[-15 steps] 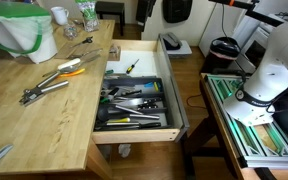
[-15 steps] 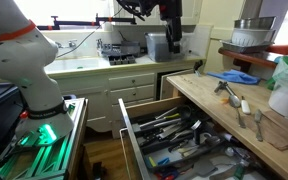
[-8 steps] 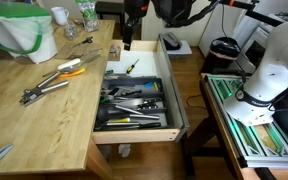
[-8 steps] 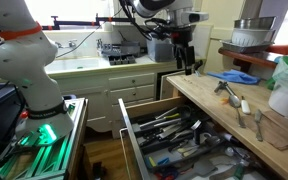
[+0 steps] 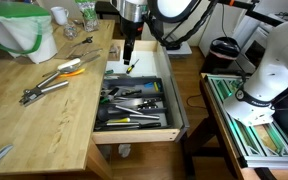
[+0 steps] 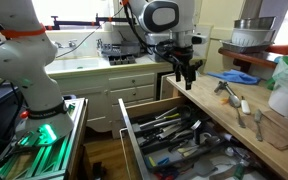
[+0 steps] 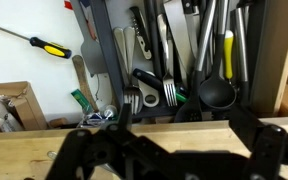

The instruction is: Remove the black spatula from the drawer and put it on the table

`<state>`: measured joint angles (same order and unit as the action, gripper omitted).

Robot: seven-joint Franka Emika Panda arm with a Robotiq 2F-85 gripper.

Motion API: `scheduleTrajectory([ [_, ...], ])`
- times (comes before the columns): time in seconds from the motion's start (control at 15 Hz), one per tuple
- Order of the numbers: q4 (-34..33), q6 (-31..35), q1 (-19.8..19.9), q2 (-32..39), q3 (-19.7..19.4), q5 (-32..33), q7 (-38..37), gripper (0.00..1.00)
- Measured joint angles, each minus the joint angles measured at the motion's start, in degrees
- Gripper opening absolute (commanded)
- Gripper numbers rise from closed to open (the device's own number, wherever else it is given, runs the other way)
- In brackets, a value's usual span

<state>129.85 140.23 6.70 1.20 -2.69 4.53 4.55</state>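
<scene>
The black spatula's grey handle (image 5: 121,107) (image 7: 198,74) is between the knives and the neighbouring utensil with the black oval head. My gripper needs to close on it.
The drawer (image 5: 136,133) stands pulled out, with a dark tray (image 5: 134,100) full of mixed utensils; it also shows in the other exterior view (image 6: 134,112). In the wrist view a black oval head (image 7: 216,93) on a slim grey handle lies in the tray among forks and spoons; it looks like the black spatula. I can pick it out in the exterior views. My gripper (image 5: 127,58) hangs open and empty above the back part of the drawer, near the table's edge (image 6: 187,76). Its dark fingers spread across the bottom of the wrist view (image 7: 169,160).
The table (image 5: 54,110) carries metal tongs (image 5: 42,90), an orange-handled tool (image 5: 69,72) and a white and green bag (image 5: 24,30). A yellow-handled screwdriver (image 7: 44,46) lies on the drawer's pale floor (image 7: 34,80) beside the tray. A counter with a sink (image 6: 94,62) stands behind.
The arm has swung into view and come down, so the gripper now hangs over the back of the open drawer. The utensils have not moved.
</scene>
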Motion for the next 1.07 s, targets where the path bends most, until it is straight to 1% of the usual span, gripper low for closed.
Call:
scheduleTrajectory([
  [0.13,-0.1,0.0,0.0,0.0,0.0,-0.3,0.0,1.00],
  [0.27,-0.3,0.6,-0.1,1.3,0.1,-3.0,1.2,1.00],
  [0.4,-0.5,4.1,-0.6,4.4,0.7,-9.1,4.9,1.00],
  [0.53,-0.9,8.4,-0.8,8.6,2.2,-16.5,10.0,1.00],
  [0.67,-1.9,12.1,-0.2,12.9,4.7,-24.1,16.4,1.00],
  [0.8,-3.4,13.8,1.5,16.7,7.6,-29.6,22.0,1.00],
  [0.93,-4.9,13.8,3.3,20.2,9.7,-31.6,24.5,1.00],
  [1.07,-5.7,13.7,4.7,23.0,10.3,-31.7,24.7,1.00],
])
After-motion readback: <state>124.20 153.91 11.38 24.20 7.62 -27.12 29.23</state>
